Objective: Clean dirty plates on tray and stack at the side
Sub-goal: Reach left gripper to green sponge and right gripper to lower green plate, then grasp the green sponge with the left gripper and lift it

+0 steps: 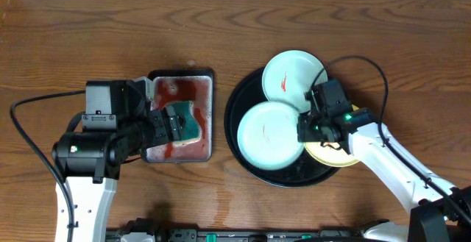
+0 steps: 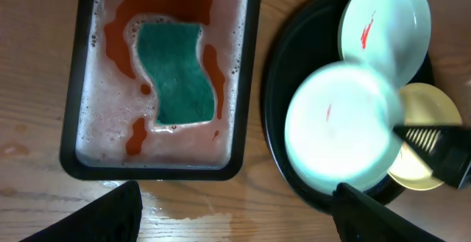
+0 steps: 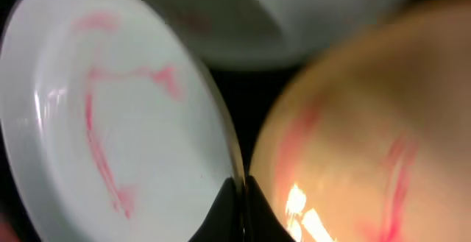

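My left gripper is due next at the near half of the green sponge (image 1: 188,132) (image 2: 183,98) in the rectangular tray, and it will close on it there.
The round black tray (image 1: 237,106) holds three plates. A mint-white plate (image 1: 293,76) with a red smear leans on the tray's far rim and also shows in the left wrist view (image 2: 383,25). A second mint-white plate (image 1: 268,135), red-smeared (image 3: 96,117), is tilted and gripped at its right rim. My right gripper (image 1: 305,130) is shut on that rim (image 3: 239,190). The yellow plate (image 1: 333,156) lies partly hidden under the right gripper, with red smears (image 3: 353,146). My left gripper (image 2: 235,220) is open and empty, above the rectangular tray.
A rectangular black tray (image 1: 209,87) of reddish soapy water holds a green sponge (image 2: 176,73) left of the round tray. A wet patch (image 2: 221,214) lies on the wooden table in front of it. A black cable (image 1: 368,65) loops behind the right arm.
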`<move>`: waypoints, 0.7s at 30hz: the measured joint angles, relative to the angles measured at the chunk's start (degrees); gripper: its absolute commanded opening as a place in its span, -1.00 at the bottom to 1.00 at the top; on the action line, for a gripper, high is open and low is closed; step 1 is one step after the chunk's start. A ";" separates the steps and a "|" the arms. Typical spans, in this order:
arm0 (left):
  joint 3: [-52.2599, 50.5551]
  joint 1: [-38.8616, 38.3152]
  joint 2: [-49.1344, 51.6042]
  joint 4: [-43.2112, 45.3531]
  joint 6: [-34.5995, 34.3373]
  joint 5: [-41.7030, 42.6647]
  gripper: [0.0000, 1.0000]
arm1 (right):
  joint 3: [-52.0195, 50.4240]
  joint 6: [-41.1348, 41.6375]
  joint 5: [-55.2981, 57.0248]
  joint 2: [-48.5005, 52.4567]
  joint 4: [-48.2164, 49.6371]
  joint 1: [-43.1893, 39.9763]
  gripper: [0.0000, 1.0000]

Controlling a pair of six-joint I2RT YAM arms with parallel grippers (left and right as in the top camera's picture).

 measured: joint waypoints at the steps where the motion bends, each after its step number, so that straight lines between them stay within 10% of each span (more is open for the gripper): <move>1: 0.00 0.00 0.28 0.07 0.00 -0.02 0.65 | 0.15 -0.98 0.55 0.00 0.98 0.00 -0.98; 11: -0.17 0.00 8.33 0.96 0.00 -0.02 0.64 | 0.17 -4.63 0.57 1.16 0.55 1.60 -0.95; 14: -0.39 0.00 10.03 1.55 0.00 -0.02 0.64 | 0.17 -5.33 0.11 1.36 0.52 2.75 -0.50; 21: -0.46 -0.02 10.75 2.49 0.72 -0.31 0.64 | 0.17 -4.09 0.15 1.36 1.18 2.27 -0.64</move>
